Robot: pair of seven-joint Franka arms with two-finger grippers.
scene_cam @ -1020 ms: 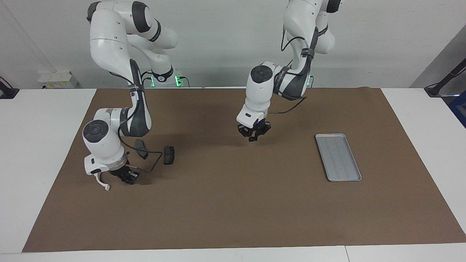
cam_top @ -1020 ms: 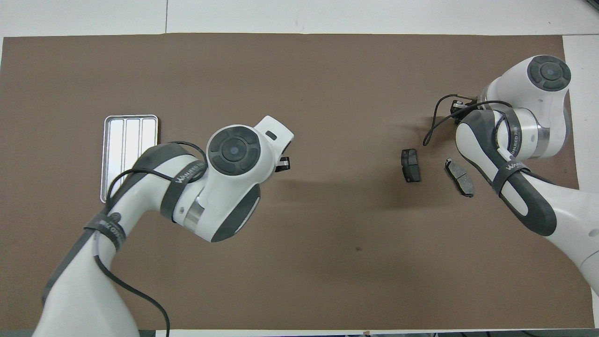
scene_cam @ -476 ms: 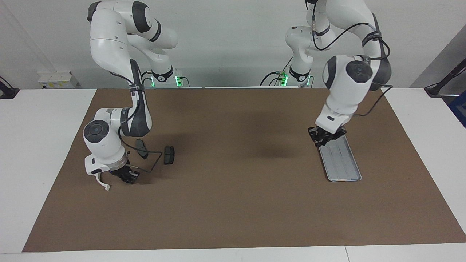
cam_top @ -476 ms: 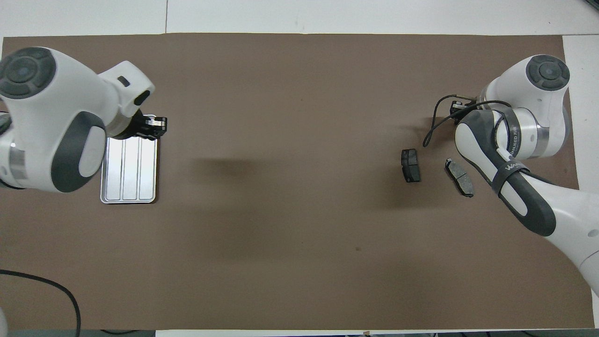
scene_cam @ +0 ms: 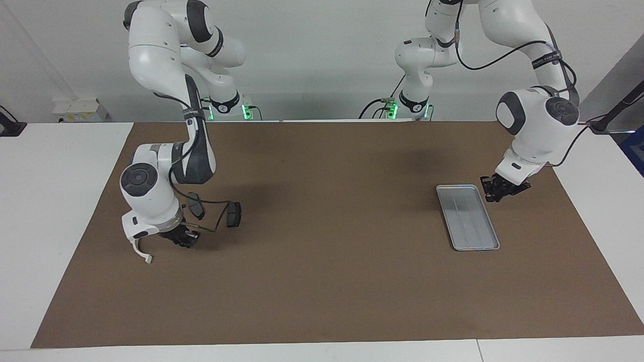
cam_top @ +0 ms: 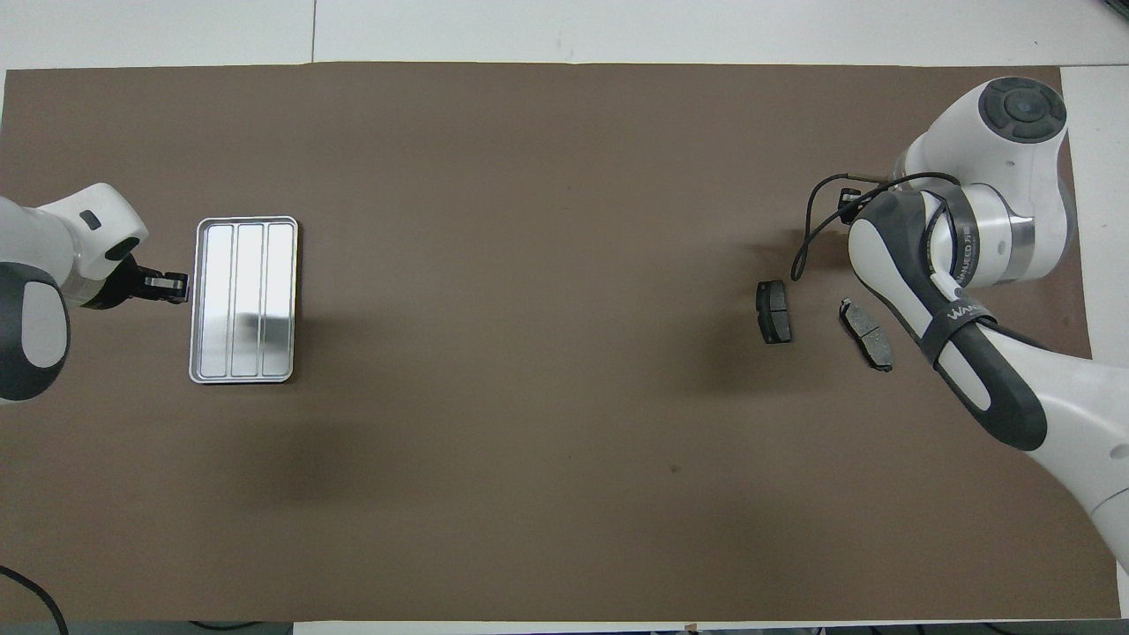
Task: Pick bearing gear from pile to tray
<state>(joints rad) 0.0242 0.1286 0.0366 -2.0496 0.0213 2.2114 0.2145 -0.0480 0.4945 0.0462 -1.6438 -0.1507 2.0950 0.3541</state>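
My left gripper is to let go of the bearing gear on the ribbed bottom of the silver tray, in the half (cam_top: 272, 327) of the tray nearer my bases.
The pile lies at the right arm's end of the mat: two dark brake pads (scene_cam: 233, 214) (scene_cam: 196, 205) and a white curved arc (scene_cam: 141, 251). The pads also show from above (cam_top: 773, 311) (cam_top: 866, 333). My right gripper (scene_cam: 183, 239) hangs low over the mat between the arc and the pads, and its wrist hides it from above. No bearing gear shows in either view. The silver tray (scene_cam: 468, 221) (cam_top: 242, 300) has a bare ribbed floor. My left gripper (scene_cam: 498, 190) (cam_top: 168, 288) is shut over the mat beside the tray, toward the left arm's end.
A brown mat (scene_cam: 322, 281) covers the white table. A black cable (cam_top: 807, 242) loops from the right wrist over the mat near the pads. The wide stretch of mat between pile and tray holds nothing.
The left arm swung from the mat's middle, over the tray, to the mat just past it. The right gripper lifted slightly and shifted toward the pads.
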